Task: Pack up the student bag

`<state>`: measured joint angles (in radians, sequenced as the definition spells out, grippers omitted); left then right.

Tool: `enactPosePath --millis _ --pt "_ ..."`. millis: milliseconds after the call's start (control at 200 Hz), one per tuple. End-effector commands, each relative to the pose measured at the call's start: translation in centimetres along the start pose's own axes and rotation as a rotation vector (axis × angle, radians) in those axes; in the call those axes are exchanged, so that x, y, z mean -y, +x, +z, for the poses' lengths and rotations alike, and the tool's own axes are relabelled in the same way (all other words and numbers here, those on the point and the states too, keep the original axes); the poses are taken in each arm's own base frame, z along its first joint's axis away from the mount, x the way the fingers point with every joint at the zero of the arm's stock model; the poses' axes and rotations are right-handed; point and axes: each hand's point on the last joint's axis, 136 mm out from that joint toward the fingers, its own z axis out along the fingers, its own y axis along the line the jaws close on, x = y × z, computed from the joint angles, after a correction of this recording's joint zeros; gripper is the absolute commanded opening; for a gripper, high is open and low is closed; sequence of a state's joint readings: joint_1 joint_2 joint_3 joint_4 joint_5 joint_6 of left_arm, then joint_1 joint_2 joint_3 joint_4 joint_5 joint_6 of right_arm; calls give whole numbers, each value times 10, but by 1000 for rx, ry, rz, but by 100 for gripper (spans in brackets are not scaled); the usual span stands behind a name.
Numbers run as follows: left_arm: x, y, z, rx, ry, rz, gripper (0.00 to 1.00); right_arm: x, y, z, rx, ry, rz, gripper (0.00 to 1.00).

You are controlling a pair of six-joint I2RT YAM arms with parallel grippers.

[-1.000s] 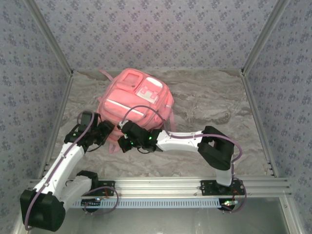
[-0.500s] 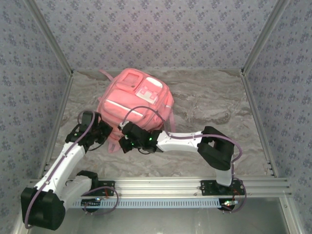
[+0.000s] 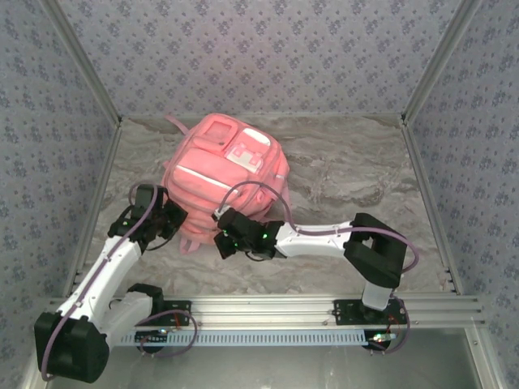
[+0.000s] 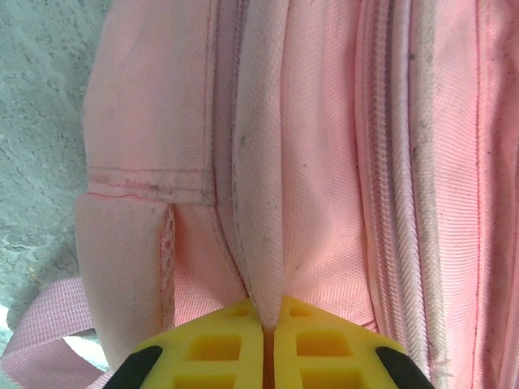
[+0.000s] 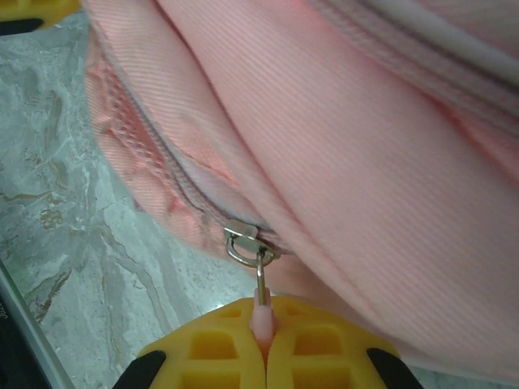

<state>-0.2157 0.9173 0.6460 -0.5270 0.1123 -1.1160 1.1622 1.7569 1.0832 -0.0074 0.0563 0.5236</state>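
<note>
The fabric is held by my left gripper far behind the zipper's slider, across a curved zipper track, so that gripper should grip the fabric's fold closer to the slider (image 5: 243, 162) before my right gripper pulls.
The pink student bag (image 3: 227, 166) lies on the marble table, front pockets up, its near end toward the arms. My left gripper (image 3: 172, 219) is at the bag's near left corner, shut on a fold of the bag's fabric (image 4: 272, 267) between its yellow fingers (image 4: 215, 344). My right gripper (image 3: 223, 239) is at the bag's near edge, shut on the pink zipper pull (image 5: 263, 318). A metal slider (image 5: 243, 241) sits on the zipper track (image 5: 154, 162) just above the right fingers (image 5: 320, 348).
A pink shoulder strap (image 4: 45, 340) trails onto the marble table (image 3: 349, 178) at the bag's near left. Patterned walls (image 3: 243, 49) enclose the table on three sides. An aluminium rail (image 3: 268, 308) runs along the near edge.
My right gripper has moved right and toward the near edge along the bag, drawing the zipper pull with it. The left gripper has stayed in place.
</note>
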Motion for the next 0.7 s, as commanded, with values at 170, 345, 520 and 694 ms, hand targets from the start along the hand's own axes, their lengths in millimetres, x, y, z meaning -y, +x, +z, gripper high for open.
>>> enactPosePath --millis 170,345,520,694 --pt "12 -25 -23 121 30 21 7 47 14 -12 -56 97 30 0" --pt "11 -27 -28 130 29 29 8 59 12 -15 -60 116 27 0" --pt "10 -30 -31 132 22 49 9 73 10 -19 -64 142 26 0" --pt "10 -35 -29 105 16 56 14 67 -5 -23 -10 100 32 0"
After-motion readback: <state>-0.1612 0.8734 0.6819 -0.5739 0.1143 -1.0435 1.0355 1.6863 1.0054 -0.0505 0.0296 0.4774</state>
